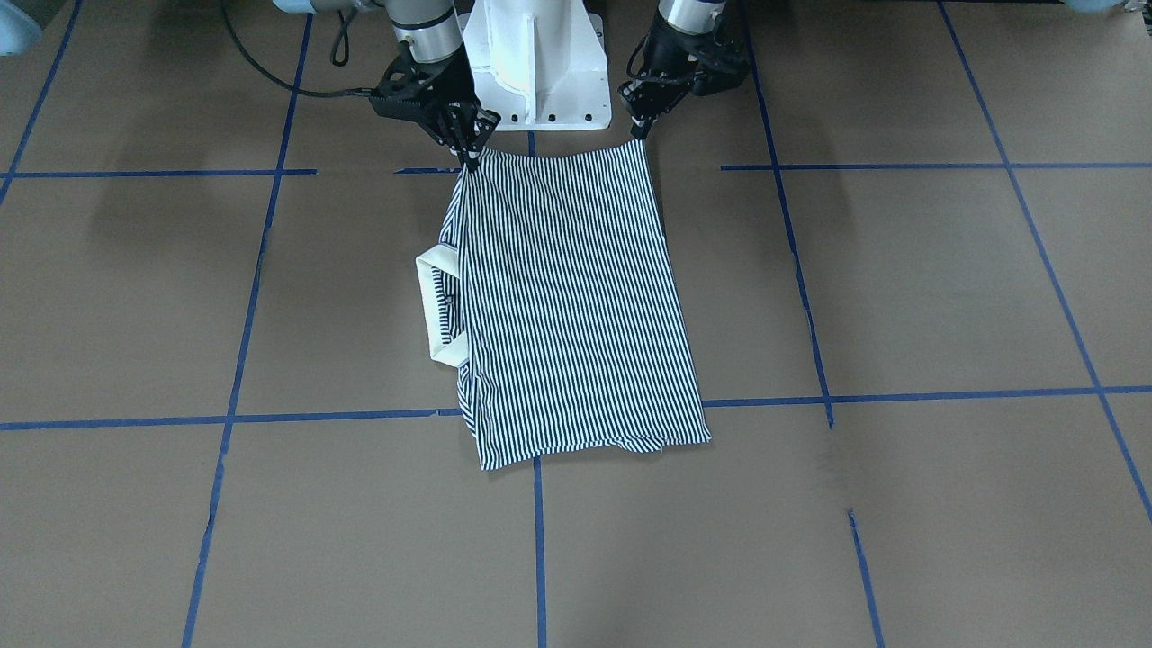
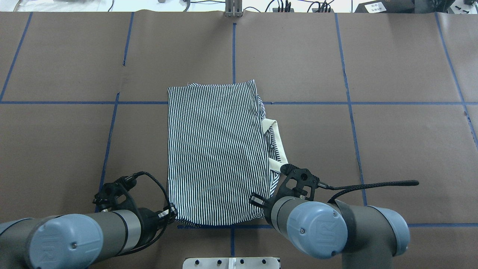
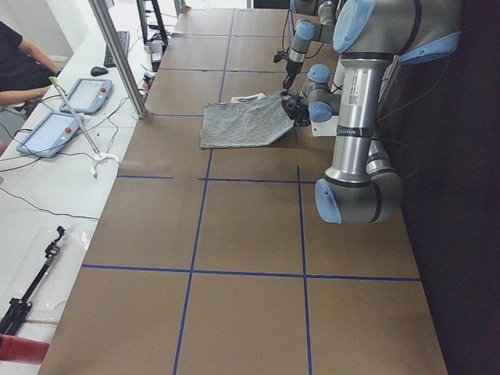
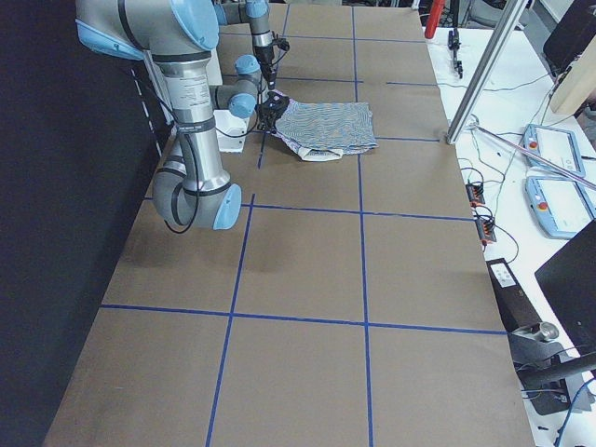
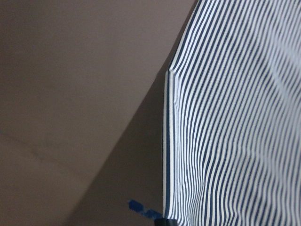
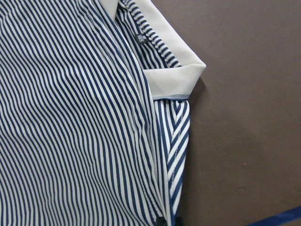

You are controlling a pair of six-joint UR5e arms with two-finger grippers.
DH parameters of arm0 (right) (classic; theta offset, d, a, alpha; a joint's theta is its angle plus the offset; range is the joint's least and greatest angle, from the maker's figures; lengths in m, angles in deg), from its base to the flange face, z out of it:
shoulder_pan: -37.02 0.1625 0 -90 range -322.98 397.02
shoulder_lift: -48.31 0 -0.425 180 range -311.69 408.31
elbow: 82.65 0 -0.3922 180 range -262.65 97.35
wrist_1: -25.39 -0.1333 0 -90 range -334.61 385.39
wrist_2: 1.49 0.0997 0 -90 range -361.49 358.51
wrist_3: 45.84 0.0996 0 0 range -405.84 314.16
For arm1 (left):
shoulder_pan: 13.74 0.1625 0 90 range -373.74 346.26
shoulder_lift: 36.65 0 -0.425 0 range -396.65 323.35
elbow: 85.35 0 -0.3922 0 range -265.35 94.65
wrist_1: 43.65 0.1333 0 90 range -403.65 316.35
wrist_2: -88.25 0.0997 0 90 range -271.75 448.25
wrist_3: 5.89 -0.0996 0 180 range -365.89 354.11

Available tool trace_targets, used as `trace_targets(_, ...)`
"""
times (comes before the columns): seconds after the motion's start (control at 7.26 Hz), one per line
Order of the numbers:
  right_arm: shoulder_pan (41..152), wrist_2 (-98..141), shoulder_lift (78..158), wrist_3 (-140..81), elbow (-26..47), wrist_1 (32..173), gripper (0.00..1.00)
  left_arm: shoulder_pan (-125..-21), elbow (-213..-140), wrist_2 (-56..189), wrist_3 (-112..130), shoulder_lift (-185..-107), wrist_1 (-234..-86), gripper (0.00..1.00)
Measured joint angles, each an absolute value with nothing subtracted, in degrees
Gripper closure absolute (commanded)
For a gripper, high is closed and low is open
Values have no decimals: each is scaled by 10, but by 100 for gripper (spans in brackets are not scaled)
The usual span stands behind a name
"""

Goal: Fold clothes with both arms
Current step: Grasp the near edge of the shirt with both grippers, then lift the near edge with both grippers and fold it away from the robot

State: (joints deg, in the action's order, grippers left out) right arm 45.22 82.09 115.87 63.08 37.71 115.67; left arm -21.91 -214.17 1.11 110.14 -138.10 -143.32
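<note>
My left gripper will let go of the shirt's near corner on the shirt's far corner (image 1: 704,418), close to the line of blue tape.
The striped polo shirt (image 1: 567,297) lies folded lengthwise on the brown table, and its cream collar (image 1: 432,306) sticks out on my right side. It also shows in the overhead view (image 2: 216,149), with the collar (image 2: 276,142) at its right edge. My left gripper (image 1: 641,133) is shut on the shirt's near left corner. My right gripper (image 1: 472,158) is shut on the near right corner. The near edge sags a little between them, well off the table. The left wrist view shows the shirt's striped side edge (image 5: 235,117). The right wrist view shows the collar (image 6: 174,77) and the stripes.
The white pedestal base (image 1: 540,63) stands right behind the held edge. Blue tape lines (image 1: 900,394) grid the table. A black cable (image 2: 373,185) trails from my right wrist. A bench with tablets (image 3: 78,94) and a metal post (image 3: 117,55) stands along the table's far side.
</note>
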Motion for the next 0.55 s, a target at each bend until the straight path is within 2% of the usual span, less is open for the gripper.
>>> trace_targets(0.28, 469, 814, 1146, 632, 413, 1212, 100, -255, -2186, 2, 1086, -1390, -1400, 100)
trace_targets(0.55, 543, 850, 1103, 626, 391, 1219, 100, -337, -2165, -35, 1038, -1429, -1390, 100)
